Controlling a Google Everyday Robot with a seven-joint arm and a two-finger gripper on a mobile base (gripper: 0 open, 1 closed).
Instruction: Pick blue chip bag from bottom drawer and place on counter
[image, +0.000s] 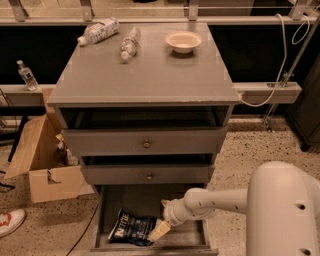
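The gripper should stretch farther over the bottom drawer and grab the middle of the blue chip bag (138, 228).
The blue chip bag (131, 227) lies crumpled on the floor of the open bottom drawer (110, 205), left of centre. My gripper (159, 231) reaches down into the drawer from the right on the white arm (220, 200). Its pale fingertips sit at the bag's right edge, touching or nearly touching it. The counter (145, 75) is the grey cabinet top above.
On the counter lie two clear plastic bottles (98, 31) (129, 44) and a small white bowl (183, 41). The two upper drawers (146, 144) stand slightly open. An open cardboard box (42, 165) sits on the floor to the left. A bottle (26, 75) stands on the left ledge.
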